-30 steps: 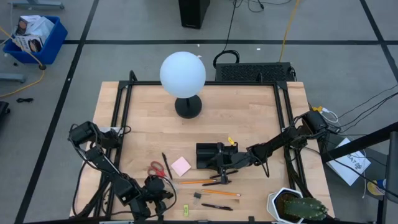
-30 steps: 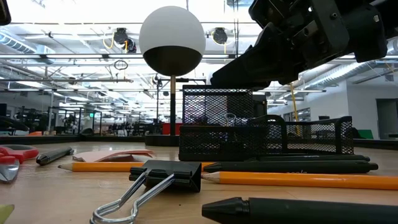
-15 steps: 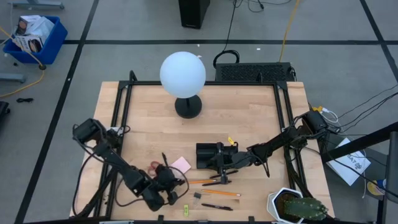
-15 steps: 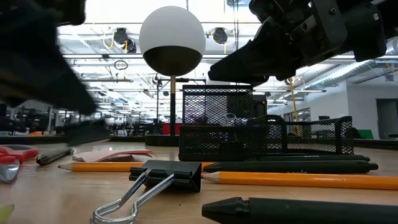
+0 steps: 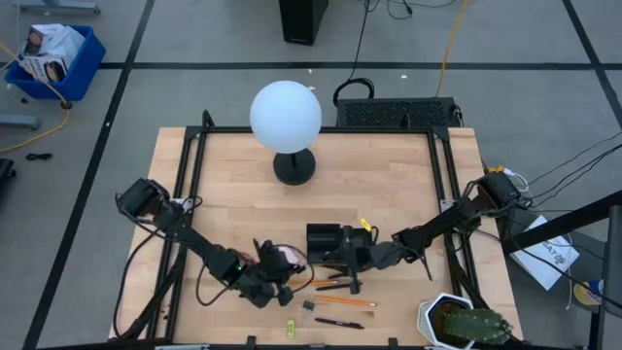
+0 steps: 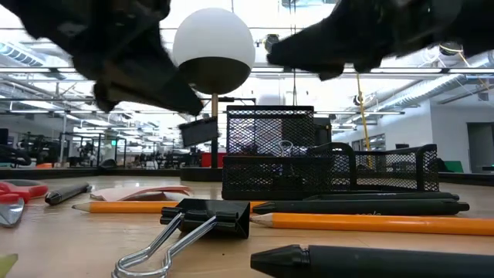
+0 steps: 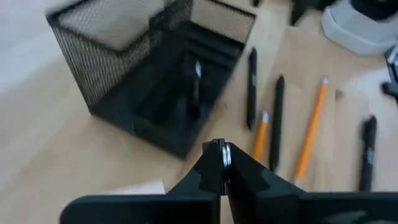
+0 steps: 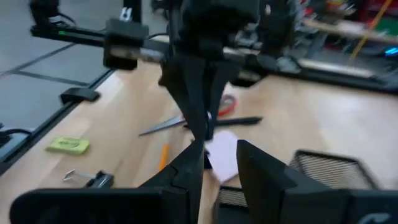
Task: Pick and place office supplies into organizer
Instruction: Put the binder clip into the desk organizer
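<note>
I need to put the small black clip down in the black mesh organizer's small compartment (image 5: 327, 256) (image 7: 188, 102) nearest the pens with my left gripper.
The black mesh organizer (image 5: 326, 241) (image 7: 143, 81) stands near the table's middle. My left gripper (image 5: 289, 262) (image 7: 221, 155) is just left of it, above the pink sticky-note pad (image 8: 224, 152), shut on a small black clip (image 6: 202, 130). My right gripper (image 5: 342, 261) (image 8: 217, 165) hovers at the organizer's near side, open, with nothing between its fingers. Orange pencils (image 5: 335, 301) (image 7: 311, 130), black pens (image 5: 340, 323) (image 7: 252, 87), a second clip (image 5: 307, 305) (image 6: 208, 216) and a yellow-green piece (image 5: 291, 328) lie flat on the table. The red-handled scissors (image 6: 15, 197) lie to the left. My left gripper pinches the clip between its shut fingertips. Only a silver wire loop (image 7: 225, 155) shows at the tips in the left wrist view. The fingers slant down toward the organizer. The clip's black body (image 6: 202, 130) hangs below them, clear of the table.
A white globe lamp (image 5: 286, 117) on a round black base stands at the far middle. A potted cactus (image 5: 462, 323) sits at the near right corner. Black frame rails (image 5: 190, 175) run along the table's left and right sides.
My left gripper has swung from the near edge toward the far right, up to the organizer, rising a little and rolling, with the clip still in its shut fingers. My right gripper has lifted slightly by the organizer.
</note>
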`<state>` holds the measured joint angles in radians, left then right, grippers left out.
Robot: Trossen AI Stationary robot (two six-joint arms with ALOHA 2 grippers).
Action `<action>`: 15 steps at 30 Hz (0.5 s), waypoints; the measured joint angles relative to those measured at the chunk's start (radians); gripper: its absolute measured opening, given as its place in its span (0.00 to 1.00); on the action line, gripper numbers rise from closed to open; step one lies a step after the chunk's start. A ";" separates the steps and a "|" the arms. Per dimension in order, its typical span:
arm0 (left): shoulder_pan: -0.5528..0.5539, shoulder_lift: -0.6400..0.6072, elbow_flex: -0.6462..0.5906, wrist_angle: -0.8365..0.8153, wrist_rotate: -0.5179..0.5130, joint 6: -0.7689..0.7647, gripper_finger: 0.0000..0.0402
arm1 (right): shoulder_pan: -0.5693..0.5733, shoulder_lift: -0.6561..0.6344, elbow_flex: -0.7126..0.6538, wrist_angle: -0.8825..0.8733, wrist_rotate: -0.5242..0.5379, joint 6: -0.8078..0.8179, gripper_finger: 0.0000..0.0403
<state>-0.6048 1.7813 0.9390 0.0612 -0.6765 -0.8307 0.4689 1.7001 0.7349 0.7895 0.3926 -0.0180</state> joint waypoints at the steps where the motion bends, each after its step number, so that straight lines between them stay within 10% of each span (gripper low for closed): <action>1: 0.012 -0.001 0.000 0.009 0.000 0.023 0.02 | 0.013 -0.011 0.000 -0.003 0.033 -0.015 0.22; 15: 0.192 -0.032 0.000 0.126 0.160 0.251 0.05 | 0.072 -0.072 0.000 -0.022 0.131 -0.073 0.22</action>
<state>-0.4132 1.7496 0.9386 0.1871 -0.5169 -0.5797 0.5407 1.6277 0.7349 0.7673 0.5241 -0.0914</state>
